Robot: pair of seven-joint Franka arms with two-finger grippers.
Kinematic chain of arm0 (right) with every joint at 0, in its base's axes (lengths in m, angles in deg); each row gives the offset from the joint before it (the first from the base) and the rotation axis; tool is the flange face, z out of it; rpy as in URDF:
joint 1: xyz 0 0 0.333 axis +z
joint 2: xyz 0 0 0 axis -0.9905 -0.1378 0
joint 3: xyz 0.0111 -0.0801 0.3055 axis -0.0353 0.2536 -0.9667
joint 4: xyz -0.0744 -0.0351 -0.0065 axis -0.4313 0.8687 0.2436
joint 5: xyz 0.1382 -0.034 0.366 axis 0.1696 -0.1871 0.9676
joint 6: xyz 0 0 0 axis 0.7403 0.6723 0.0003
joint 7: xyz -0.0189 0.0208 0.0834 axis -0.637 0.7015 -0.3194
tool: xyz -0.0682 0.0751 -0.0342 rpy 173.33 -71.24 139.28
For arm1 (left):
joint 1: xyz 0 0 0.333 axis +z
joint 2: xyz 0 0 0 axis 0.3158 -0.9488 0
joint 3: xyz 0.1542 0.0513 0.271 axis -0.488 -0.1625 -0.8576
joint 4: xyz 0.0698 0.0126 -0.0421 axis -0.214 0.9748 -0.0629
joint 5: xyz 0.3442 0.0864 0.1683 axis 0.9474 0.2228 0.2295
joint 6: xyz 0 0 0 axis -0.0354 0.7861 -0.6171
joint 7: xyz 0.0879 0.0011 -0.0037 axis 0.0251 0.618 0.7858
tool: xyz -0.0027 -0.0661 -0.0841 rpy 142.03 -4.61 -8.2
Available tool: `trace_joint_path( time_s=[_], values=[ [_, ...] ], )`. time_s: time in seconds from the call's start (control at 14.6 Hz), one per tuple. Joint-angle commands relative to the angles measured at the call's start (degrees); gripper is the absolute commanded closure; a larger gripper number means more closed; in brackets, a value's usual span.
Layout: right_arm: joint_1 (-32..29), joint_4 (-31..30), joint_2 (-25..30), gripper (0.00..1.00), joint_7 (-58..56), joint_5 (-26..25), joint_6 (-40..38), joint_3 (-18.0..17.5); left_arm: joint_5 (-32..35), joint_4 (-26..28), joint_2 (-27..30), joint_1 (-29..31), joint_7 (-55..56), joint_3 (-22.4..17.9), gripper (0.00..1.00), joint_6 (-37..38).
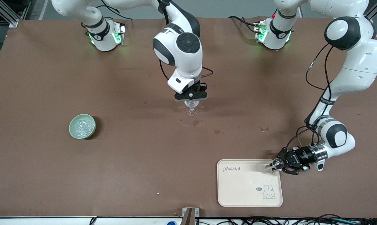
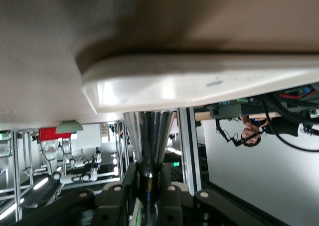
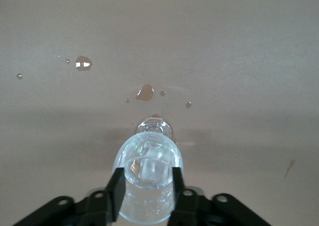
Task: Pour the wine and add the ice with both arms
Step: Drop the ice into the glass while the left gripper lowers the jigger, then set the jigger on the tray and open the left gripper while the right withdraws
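The robot's left gripper should set the cone-shaped vessel down on the cream tray, between the rabbit print and the tray's rim (image 1: 265, 170) nearest the robot's base.
My right gripper (image 1: 191, 98) is over the middle of the table, shut on the bowl of a clear stemmed glass (image 1: 192, 110) that stands upright there. In the right wrist view its fingers (image 3: 115, 191) press both sides of the glass (image 3: 149, 156); a pale blocky shape shows inside, and I cannot tell whether it is ice. The ice (image 1: 81, 124) fills a pale green bowl (image 1: 72, 129) toward the right arm's end. My left gripper (image 1: 279, 164) lies low at the cream tray's (image 1: 221, 187) corner, shut on the narrow neck of a shiny metal double-cone (image 2: 148, 133) jigger at the tray rim (image 2: 199, 81).
Wet spots (image 1: 217, 132) dot the brown table between the glass and the tray; they also show in the right wrist view (image 3: 145, 92). The tray carries a rabbit print (image 1: 268, 192) and holds nothing else. Cables run along the table's near edge.
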Motion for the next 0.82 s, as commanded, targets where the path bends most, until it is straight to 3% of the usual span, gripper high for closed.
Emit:
trace_joint_path(
  time_s=[0.0, 0.34, 0.75],
  values=[
    [-0.87, -0.75, 0.88, 0.12, -1.7, -0.29, -0.18, -0.07, -1.6, -2.1, -0.6, -1.93, -0.75, -0.76, 0.96, -1.09],
    [-5.26, -0.75, 5.18, 0.08, -4.87, -0.29, -3.26, 0.19, -1.6, -2.19, -1.22, -2.81, -0.84, -0.85, 0.92, -3.64],
    [-20.19, -2.41, 15.2, 0.05, -13.57, -0.29, -10.21, 0.28, -1.52, -2.1, -1.66, -3.25, -1.02, -0.85, 0.77, -4.79]
  ],
)
